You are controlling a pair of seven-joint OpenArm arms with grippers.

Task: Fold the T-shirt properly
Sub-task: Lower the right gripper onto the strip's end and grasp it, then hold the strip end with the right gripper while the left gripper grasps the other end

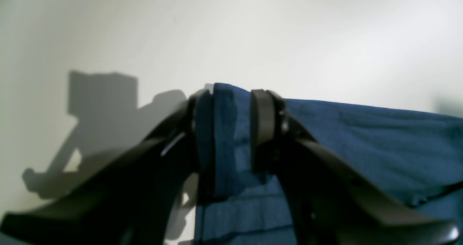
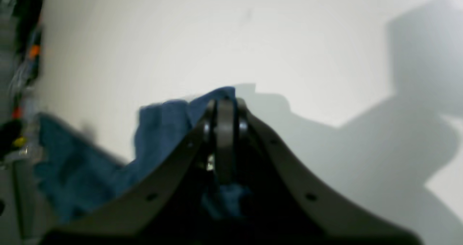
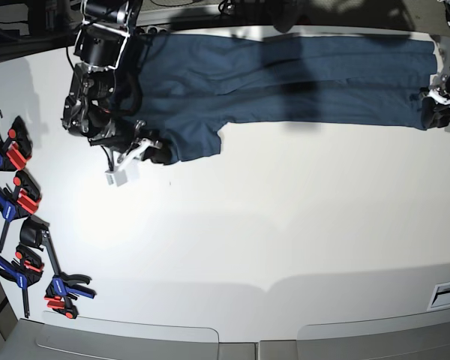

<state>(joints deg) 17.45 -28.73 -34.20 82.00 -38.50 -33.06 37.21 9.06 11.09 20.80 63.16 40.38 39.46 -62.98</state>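
The bunched cloth will be released from my right gripper onto the T-shirt's body [image 3: 213,77], farther in along the strip toward my left gripper.
The dark navy T-shirt [image 3: 285,82] lies stretched out along the far edge of the white table [image 3: 247,240], with a sleeve hanging toward me at its left end. My right gripper [image 3: 161,154] is at that left corner. In the right wrist view its jaws [image 2: 225,104] are shut on a bunch of the blue cloth [image 2: 159,129]. My left gripper [image 3: 429,114] is at the shirt's right end. In the left wrist view its fingers [image 1: 231,93] are open around the edge of the cloth [image 1: 379,147].
Several blue and red clamps [image 3: 15,172] lie along the table's left edge, with more near the front left [image 3: 60,289]. A small white label [image 3: 446,292] sits at the right front. Dark equipment stands beyond the far edge.
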